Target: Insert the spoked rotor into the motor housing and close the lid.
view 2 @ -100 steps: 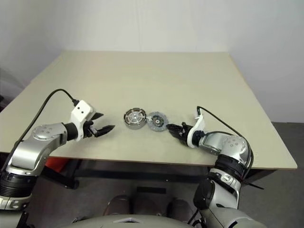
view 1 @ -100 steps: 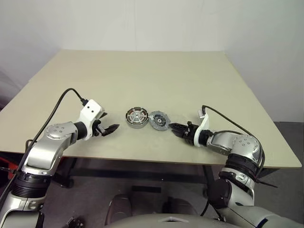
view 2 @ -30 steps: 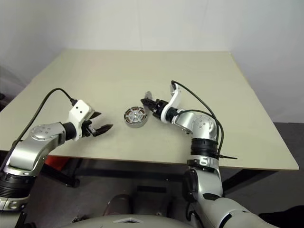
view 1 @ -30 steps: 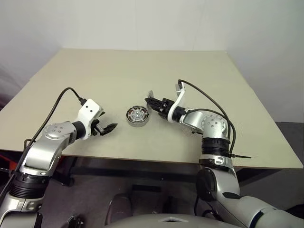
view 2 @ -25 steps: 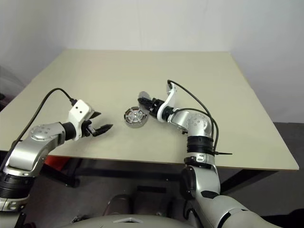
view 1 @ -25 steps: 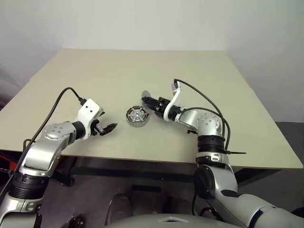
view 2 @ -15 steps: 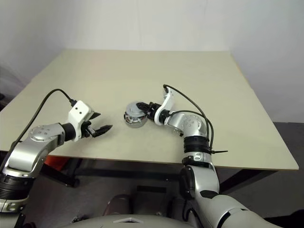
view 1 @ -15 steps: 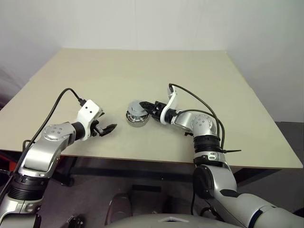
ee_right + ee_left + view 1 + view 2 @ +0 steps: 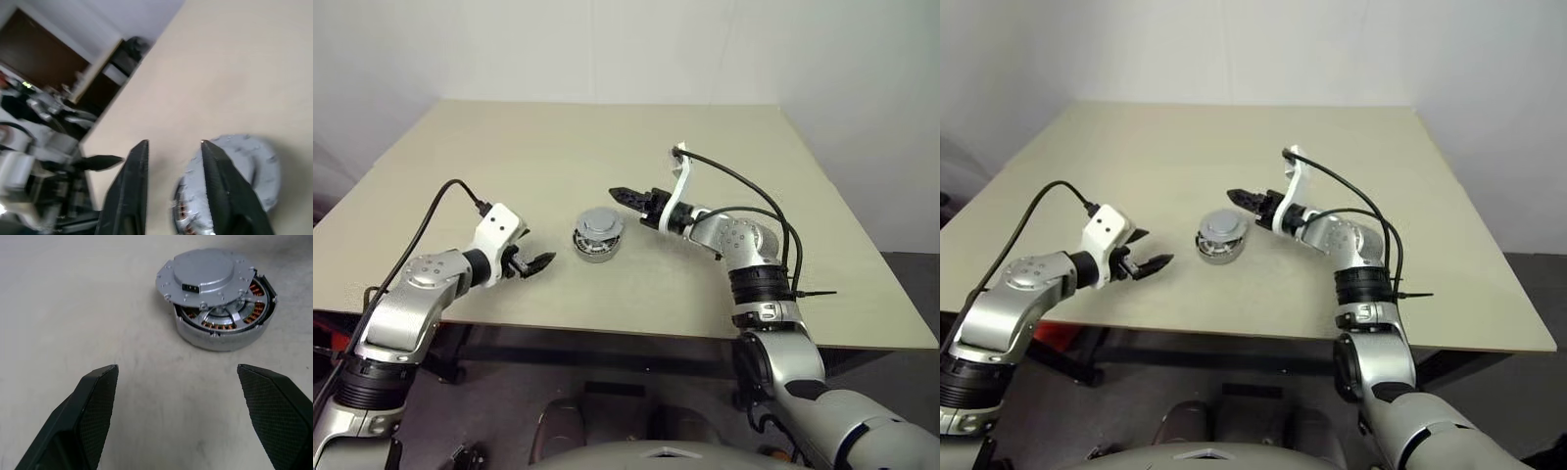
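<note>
Next, my right gripper opens wide, takes the lid's raised middle point(image 9: 600, 220) and shifts the lid over the copper windings, as the lid lies off-centre and leaves them uncovered.
The motor housing point(image 9: 595, 250) sits at the table's middle, with its copper windings point(image 9: 254, 286) showing. The grey notched lid point(image 9: 600, 222) lies on top of it, shifted off-centre toward the far side, so the housing's near side stays uncovered point(image 9: 205, 276). Silver spokes of the rotor point(image 9: 229, 315) show inside the housing under the lid's edge. My right gripper point(image 9: 619, 194) hovers just behind and to the right of the lid, open by a narrow gap and empty point(image 9: 173, 143). My left gripper point(image 9: 544, 261) stands open wide to the housing's left, a short way off point(image 9: 177, 367).
The beige table point(image 9: 607, 147) spreads wide behind and to both sides of the housing; its front edge point(image 9: 607, 333) runs close below both arms. A white wall stands behind. The left gripper point(image 9: 100, 161) also shows in the right wrist view.
My right gripper carried the lid over the housing, laid it on top, let go and drew back up and to the right, its jaws narrowing. The left arm stayed still.
</note>
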Controlling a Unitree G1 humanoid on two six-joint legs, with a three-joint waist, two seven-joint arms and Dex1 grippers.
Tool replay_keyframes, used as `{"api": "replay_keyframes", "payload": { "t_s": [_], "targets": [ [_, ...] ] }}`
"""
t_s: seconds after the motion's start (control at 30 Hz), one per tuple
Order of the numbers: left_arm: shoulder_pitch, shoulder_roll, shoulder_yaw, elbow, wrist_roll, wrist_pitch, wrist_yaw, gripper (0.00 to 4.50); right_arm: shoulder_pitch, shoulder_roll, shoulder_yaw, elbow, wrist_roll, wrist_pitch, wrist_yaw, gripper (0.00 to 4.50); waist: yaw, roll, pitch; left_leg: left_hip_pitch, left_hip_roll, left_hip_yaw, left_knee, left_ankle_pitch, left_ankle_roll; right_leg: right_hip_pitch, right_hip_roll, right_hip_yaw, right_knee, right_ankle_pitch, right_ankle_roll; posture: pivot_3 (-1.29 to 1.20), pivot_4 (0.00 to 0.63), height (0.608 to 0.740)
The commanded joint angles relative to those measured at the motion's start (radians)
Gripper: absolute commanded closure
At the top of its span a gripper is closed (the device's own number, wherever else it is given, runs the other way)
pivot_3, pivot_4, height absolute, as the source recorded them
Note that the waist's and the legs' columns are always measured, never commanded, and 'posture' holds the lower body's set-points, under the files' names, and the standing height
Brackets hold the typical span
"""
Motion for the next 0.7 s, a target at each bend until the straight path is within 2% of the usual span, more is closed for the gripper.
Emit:
{"api": "replay_keyframes", "payload": {
  "t_s": [0.03,0.1,0.27,0.47,0.57,0.7],
  "targets": [
    [-0.018,0.002,0.012,-0.004,0.010,-0.022,0.003,0.40,-0.024,0.011,0.070,0.026,-0.064,-0.099,0.071,3.89,-0.002,0.000,0.000,0.000,0.000,0.000,0.000,0.000,0.000,0.000,0.000,0.000,0.000,0.000,0.000,0.00,0.000,0.740],
    [-0.016,0.003,0.014,-0.005,0.012,-0.024,0.003,0.40,-0.008,0.022,0.139,0.021,-0.118,-0.164,0.114,4.48,-0.003,0.000,0.000,-0.001,0.000,0.000,0.000,0.000,0.001,-0.001,0.000,0.000,0.000,0.000,-0.001,0.00,0.000,0.740],
    [-0.007,0.007,0.019,-0.005,0.023,-0.030,0.005,0.40,0.045,0.036,0.282,-0.015,-0.244,-0.334,0.194,4.48,-0.002,0.000,0.000,-0.002,0.000,0.000,0.000,-0.001,0.002,-0.001,0.000,-0.001,-0.002,0.001,-0.001,0.00,0.000,0.740],
    [0.005,0.011,0.017,0.011,0.043,-0.054,0.001,0.40,0.053,0.058,0.332,0.052,-0.359,-0.560,0.192,4.48,-0.003,0.000,0.000,-0.002,0.001,0.000,0.002,-0.002,0.003,0.000,0.000,-0.001,-0.002,0.001,-0.001,0.00,0.000,0.740],
    [0.011,0.009,0.014,0.017,0.050,-0.065,0.001,0.40,0.044,0.075,0.318,0.080,-0.374,-0.612,0.192,3.90,-0.003,0.000,0.000,-0.001,0.001,0.000,0.002,-0.002,0.003,0.001,0.000,-0.001,-0.002,0.001,-0.001,0.00,0.000,0.740],
    [0.017,0.008,0.017,0.023,0.050,-0.072,-0.003,0.40,0.031,0.084,0.301,0.109,-0.385,-0.640,0.197,2.60,-0.004,0.000,0.000,-0.001,0.001,-0.001,0.002,-0.002,0.003,0.001,0.000,-0.001,-0.002,0.001,-0.002,0.00,0.000,0.740]
  ]
}}
